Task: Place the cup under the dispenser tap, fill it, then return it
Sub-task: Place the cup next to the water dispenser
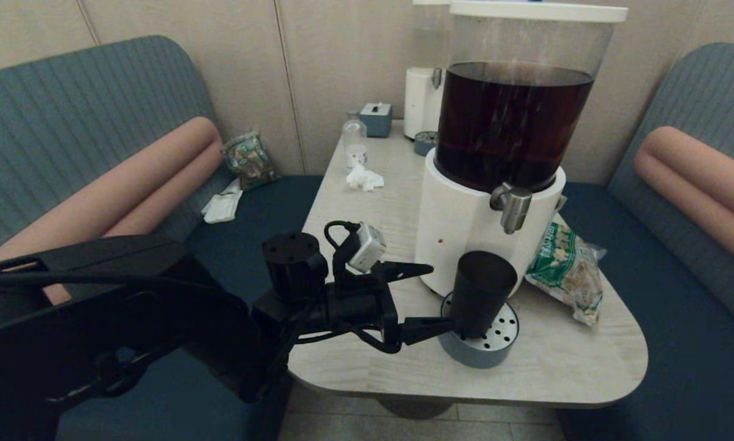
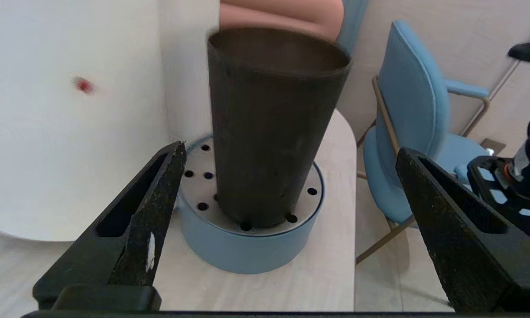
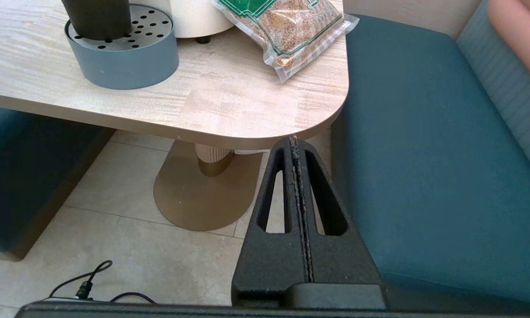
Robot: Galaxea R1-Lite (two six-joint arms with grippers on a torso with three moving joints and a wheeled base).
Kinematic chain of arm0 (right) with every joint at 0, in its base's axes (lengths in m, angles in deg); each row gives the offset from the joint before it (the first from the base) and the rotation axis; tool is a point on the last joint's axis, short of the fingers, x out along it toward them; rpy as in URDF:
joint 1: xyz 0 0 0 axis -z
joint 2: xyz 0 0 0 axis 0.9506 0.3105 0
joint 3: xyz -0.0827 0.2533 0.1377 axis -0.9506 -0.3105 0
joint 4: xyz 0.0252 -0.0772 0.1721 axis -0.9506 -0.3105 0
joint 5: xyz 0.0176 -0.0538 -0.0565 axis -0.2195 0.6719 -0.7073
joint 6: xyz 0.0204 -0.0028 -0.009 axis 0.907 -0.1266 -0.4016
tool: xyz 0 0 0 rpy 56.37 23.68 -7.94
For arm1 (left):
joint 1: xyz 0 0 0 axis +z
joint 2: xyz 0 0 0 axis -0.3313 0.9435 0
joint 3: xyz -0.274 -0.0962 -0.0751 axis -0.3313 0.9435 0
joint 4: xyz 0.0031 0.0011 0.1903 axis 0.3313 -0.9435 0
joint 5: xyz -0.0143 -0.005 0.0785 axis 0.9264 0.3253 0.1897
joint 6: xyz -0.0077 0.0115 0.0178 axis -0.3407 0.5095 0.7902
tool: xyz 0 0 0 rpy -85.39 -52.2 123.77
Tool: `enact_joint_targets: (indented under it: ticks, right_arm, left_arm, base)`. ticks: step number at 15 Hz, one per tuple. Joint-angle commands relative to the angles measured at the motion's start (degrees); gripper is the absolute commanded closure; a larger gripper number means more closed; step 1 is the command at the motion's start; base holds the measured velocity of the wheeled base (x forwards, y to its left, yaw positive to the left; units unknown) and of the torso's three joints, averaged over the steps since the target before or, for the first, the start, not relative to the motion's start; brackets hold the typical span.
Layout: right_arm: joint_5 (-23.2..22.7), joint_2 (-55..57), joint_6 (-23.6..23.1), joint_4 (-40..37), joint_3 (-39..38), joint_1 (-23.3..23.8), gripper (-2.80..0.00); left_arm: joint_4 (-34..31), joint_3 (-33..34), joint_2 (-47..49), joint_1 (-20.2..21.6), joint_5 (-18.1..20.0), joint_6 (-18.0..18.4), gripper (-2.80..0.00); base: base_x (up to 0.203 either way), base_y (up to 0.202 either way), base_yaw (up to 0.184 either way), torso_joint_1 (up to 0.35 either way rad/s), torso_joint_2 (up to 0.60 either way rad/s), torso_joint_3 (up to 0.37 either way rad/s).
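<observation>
The dark smoky cup is next: my left gripper will close on the lower half (image 1: 476, 313) (image 2: 261, 177) of it, just above the round blue-grey drip tray.
The dark smoky cup (image 1: 482, 293) stands upright on a round blue-grey drip tray (image 1: 486, 354) in front of the big dispenser's white base (image 1: 458, 226). The silver tap (image 1: 512, 207) hangs above the cup's right rim. My left gripper (image 1: 435, 297) is open at the cup's left side. Its fingertips (image 1: 426, 268) stop just short of the cup without touching it. In the left wrist view the cup (image 2: 271, 123) rises beyond the spread left gripper (image 2: 291, 150). My right gripper (image 3: 295, 140) is shut on nothing, parked low by the table's near right corner. It also sees the cup (image 3: 97, 17).
A green snack bag (image 1: 565, 269) lies right of the dispenser. A small clear bottle (image 1: 354, 142), crumpled tissue (image 1: 364, 178), a blue box (image 1: 376, 118) and a second white dispenser (image 1: 422, 92) stand at the table's far end. Blue benches flank the table; a blue chair (image 2: 417, 115) stands beyond.
</observation>
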State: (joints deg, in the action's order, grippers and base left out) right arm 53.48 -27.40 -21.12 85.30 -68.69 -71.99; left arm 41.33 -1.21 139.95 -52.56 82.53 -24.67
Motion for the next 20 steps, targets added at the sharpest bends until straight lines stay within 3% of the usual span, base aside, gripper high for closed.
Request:
enact_joint_targets:
  ticks: [1, 20]
  right_arm:
    - [-0.04, -0.01, -0.04, -0.01, -0.09, -0.01, 0.0]
    - [-0.04, -0.01, -0.04, -0.01, -0.01, -0.01, 0.0]
  left_arm:
    - [0.4, -2.09, 2.86, -1.09, 0.02, -0.01, -2.8]
    - [1.52, -13.63, 13.26, -2.73, -1.97, -0.51, -2.8]
  base:
    - [0.0, 0.0, 0.0, 0.0, 0.0, 0.0]
    - [0.0, 0.0, 0.0, 0.0, 0.0, 0.0]
